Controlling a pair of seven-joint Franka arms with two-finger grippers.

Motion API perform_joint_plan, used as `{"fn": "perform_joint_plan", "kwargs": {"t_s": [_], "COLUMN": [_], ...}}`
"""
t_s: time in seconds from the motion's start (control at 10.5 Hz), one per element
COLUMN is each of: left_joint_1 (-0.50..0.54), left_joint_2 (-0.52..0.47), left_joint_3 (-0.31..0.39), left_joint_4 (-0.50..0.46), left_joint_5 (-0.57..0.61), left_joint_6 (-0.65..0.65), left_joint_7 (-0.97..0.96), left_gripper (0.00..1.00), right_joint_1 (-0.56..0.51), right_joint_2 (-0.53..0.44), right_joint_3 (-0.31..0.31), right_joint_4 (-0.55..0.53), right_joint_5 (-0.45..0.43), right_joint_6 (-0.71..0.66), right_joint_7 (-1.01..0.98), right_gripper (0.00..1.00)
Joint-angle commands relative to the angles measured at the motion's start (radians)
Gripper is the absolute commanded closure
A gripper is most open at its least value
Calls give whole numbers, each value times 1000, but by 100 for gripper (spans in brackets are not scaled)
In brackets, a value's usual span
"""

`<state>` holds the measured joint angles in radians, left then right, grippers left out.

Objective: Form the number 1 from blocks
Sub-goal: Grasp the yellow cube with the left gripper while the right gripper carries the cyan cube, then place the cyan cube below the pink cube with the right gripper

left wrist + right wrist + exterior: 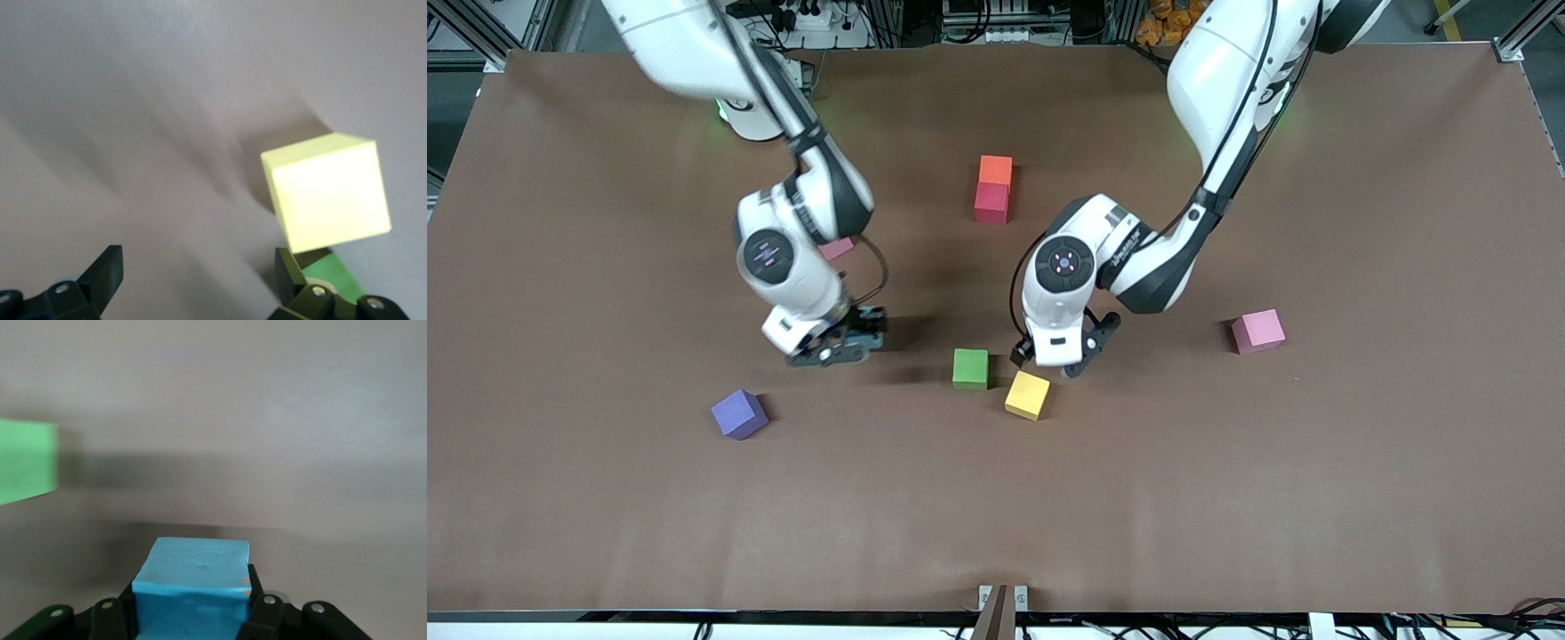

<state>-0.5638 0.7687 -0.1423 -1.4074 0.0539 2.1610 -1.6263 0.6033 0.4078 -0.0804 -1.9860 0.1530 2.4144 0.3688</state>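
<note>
The next move for my left gripper is to go to the yellow block beside the green cube and close on the yellow block's opposite sides (1027, 395) (328, 195).
An orange block (995, 169) and a red block (991, 202) touch in a short line at mid-table, the red one nearer the front camera. A yellow block (1027, 395) (327, 193) lies nearer still. The purple block (739, 414) sits toward the right arm's end. My right gripper (843, 345) (190, 600) is shut on the light blue block (193, 583), low over the table; the front view shows part of that block. My left gripper (1060, 360) (198, 267) is open and holds nothing, low beside the yellow block.
A green cube (970, 368) (27, 460) (333, 277) lies beside the yellow block, between the two grippers. One pink cube (1258, 331) sits toward the left arm's end. Another pink cube (837, 248) peeks out from under the right arm.
</note>
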Motion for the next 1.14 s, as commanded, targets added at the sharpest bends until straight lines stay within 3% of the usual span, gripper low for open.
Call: {"fn": "perform_joint_plan", "kwargs": {"t_s": [0.0, 0.48, 1.05], "left_joint_1": [-27, -28, -64], "left_joint_2": [69, 116, 207], "left_joint_3": [55, 102, 133], "left_joint_4": [126, 146, 211], "left_joint_5": [-9, -9, -9], "left_joint_6": [-24, 180, 241], "left_joint_7": [-100, -338, -337], "left_gripper": [0, 0, 0], "right_joint_1": [129, 317, 435], "right_joint_2": [-59, -32, 46], "right_joint_3": [-22, -21, -21], "right_joint_4": [-25, -25, -30], "right_joint_5": [7, 2, 2], "right_joint_6": [-6, 51, 51], "right_joint_7": [160, 364, 409], "right_gripper": [47, 47, 47]}}
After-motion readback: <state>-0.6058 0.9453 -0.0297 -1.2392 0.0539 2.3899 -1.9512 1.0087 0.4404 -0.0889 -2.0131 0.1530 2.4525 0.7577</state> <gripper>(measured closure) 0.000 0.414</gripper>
